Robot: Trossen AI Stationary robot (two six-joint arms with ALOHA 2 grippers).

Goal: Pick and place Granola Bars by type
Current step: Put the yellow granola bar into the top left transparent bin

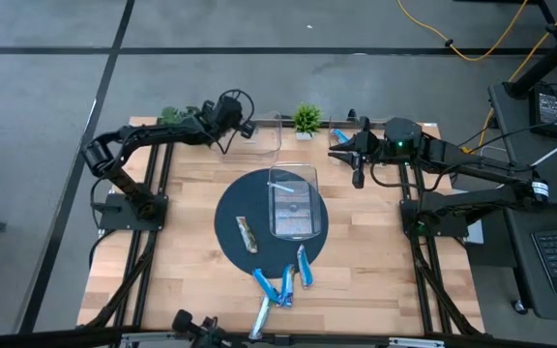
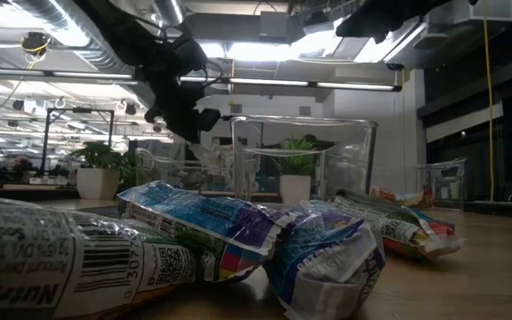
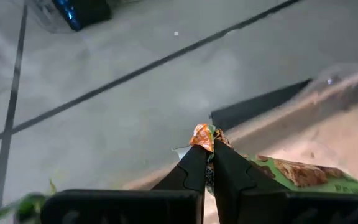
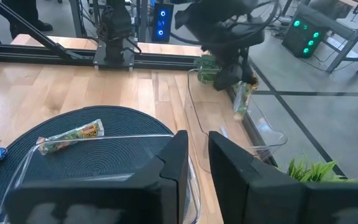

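Note:
I need to use my left gripper to set the green-wrapped granola bar down and let go of it inside the clear bin (image 1: 249,147) between the small green potted plants.
My left gripper (image 1: 241,126) is at the table's far edge, shut on a green-wrapped granola bar (image 4: 241,99) over a clear bin (image 1: 259,141). My right gripper (image 4: 197,163) waits raised at the far right, fingers slightly apart with nothing between them. A second clear bin (image 1: 293,201) stands on a dark round mat (image 1: 230,217). A green-brown bar (image 1: 248,234) lies flat on the mat beside it. Several blue bars (image 1: 283,280) lie on the wood near the front edge. My left gripper pinches the bar between its two fingers near one crimped end (image 3: 204,135), which sticks out orange past the fingertips. The fingers slant down toward the far edge. The bar hangs below them (image 4: 241,102), lifted clear over the far bin.
Small green potted plants (image 1: 306,118) (image 1: 172,116) stand along the far edge beside the far bin. In the low view the front bars (image 2: 238,227) fill the foreground. Bare wood lies left and right of the mat.

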